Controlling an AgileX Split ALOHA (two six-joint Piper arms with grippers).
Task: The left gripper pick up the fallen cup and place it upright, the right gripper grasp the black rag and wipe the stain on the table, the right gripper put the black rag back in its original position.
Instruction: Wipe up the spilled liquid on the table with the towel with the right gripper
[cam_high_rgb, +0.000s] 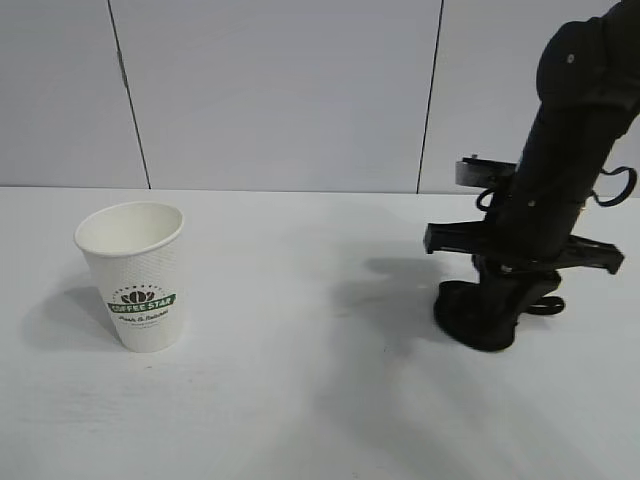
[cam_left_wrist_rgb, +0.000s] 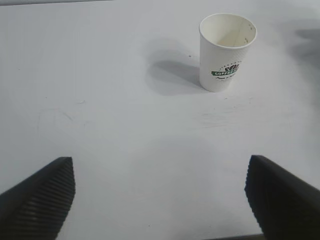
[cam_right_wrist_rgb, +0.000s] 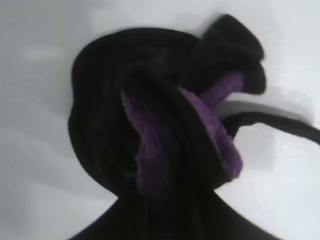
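I need to use my right gripper to set the black rag down on the white table (cam_high_rgb: 498, 327), beside the shadow of the arm.
The white paper cup (cam_high_rgb: 135, 275) with its green banner stands upright on the left part of the white table (cam_high_rgb: 300, 410). In the left wrist view the cup (cam_left_wrist_rgb: 226, 52) is far ahead of my left gripper (cam_left_wrist_rgb: 160, 197), which is open with nothing between its ribbed fingers (cam_left_wrist_rgb: 42, 197). At the right, my right gripper (cam_high_rgb: 500, 290) points down and is shut on the black rag (cam_high_rgb: 485, 318), pressing it onto the tabletop. The right wrist view shows the rag (cam_right_wrist_rgb: 150, 115) bunched, purple inside, with its thin loop trailing off. No stain is visible; the rag covers the spot beneath it.
Grey wall panels (cam_high_rgb: 280, 90) rise behind the table's far edge. The right arm's shadow falls on the table between the cup and the rag.
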